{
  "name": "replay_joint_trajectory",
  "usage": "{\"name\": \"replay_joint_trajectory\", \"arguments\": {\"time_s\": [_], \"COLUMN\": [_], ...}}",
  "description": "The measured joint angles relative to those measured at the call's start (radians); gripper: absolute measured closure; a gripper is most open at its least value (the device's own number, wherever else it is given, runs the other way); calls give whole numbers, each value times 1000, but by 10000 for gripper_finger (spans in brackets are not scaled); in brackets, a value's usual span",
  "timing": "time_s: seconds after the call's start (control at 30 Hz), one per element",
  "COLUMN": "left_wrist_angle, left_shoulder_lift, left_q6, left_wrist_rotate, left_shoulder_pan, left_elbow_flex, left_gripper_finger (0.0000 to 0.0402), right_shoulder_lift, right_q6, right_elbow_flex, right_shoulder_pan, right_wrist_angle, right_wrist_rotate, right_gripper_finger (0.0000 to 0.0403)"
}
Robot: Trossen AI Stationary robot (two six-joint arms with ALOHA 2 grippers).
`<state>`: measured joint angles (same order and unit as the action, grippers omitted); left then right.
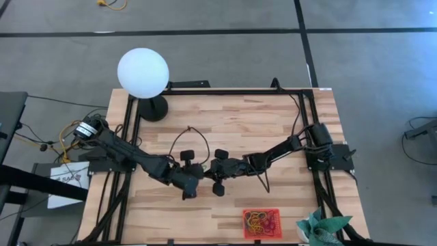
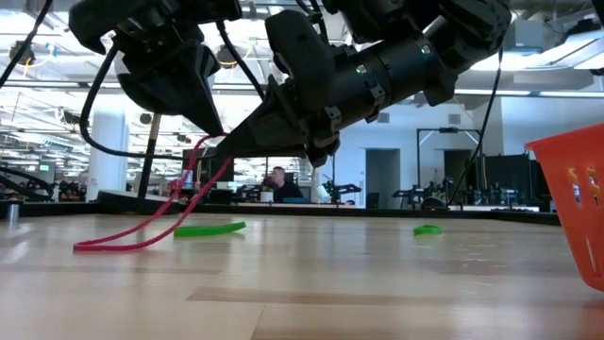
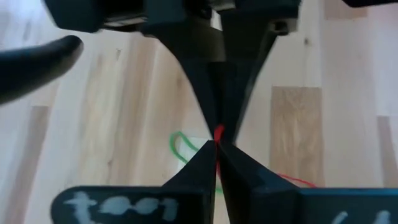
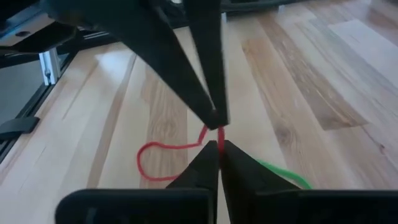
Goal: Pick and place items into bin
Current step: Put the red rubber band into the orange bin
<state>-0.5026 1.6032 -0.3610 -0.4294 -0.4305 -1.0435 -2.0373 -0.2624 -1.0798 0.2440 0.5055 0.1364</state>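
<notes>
My right gripper will release the red band so that it lands over the bands that are in the middle of the red-orange bin (image 1: 260, 223).
A red rubber-band loop (image 2: 142, 236) hangs from both grippers at the table's middle, and its lower end (image 4: 152, 168) lies on the wood. My left gripper (image 3: 216, 152) comes steeply from the left and my right gripper (image 4: 219, 148) comes flatter from the right. Their tips meet on the band, and both are shut on it. In the high view they meet at mid-table, left gripper (image 1: 198, 179) and right gripper (image 1: 209, 172). A green band (image 2: 209, 229) lies flat just beyond. The red-orange bin (image 1: 261, 223), with several bands in it, sits by the near edge. My left gripper pinches the red band's raised end (image 3: 219, 132) between its two fingertips, slanting down from the table's left. The band trails down from the tips, its far loop on the table. My right gripper pinches the same raised end (image 4: 219, 134) between its fingertips, right against the left gripper's tips. It comes slanting slightly down from the table's right. The loop (image 4: 186, 146) runs slack down to the wood.
A second green band (image 2: 427, 229) lies farther right on the wood. A white globe lamp (image 1: 143, 74) stands at the far left corner. A teal-green leafy plant (image 1: 321, 229) sits at the near right corner beside the bin. Black cables (image 1: 188, 137) loop over the table's middle.
</notes>
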Motion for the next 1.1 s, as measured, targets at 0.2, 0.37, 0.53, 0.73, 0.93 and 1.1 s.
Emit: {"name": "replay_joint_trajectory", "arguments": {"time_s": [0.2, 0.37, 0.53, 0.73, 0.93, 1.1], "left_wrist_angle": [0, -4, -48, -164, -221, -222], "left_shoulder_lift": [0, 0, 0, 0, 0, 0], "left_q6": [-7, -70, -132, -204, -246, -244], "left_wrist_rotate": [-38, -83, -114, -153, -163, -163], "left_shoulder_pan": [0, 0, 0, 0, 0, 0], "left_elbow_flex": [0, 0, 0, 0, 0, 0], "left_gripper_finger": [345, 302, 286, 285, 285, 285], "right_shoulder_lift": [0, 0, 70, 292, 478, 520], "right_q6": [0, -1, -1, -2, -189, -325], "right_elbow_flex": [0, 0, 2, 0, 0, 0], "right_shoulder_pan": [0, 4, 36, 122, 275, 429], "right_wrist_angle": [-9, -45, -118, -359, -704, -880], "right_wrist_rotate": [0, 0, -6, -4, -8, -8], "right_gripper_finger": [400, 400, 401, 401, 401, 400]}}
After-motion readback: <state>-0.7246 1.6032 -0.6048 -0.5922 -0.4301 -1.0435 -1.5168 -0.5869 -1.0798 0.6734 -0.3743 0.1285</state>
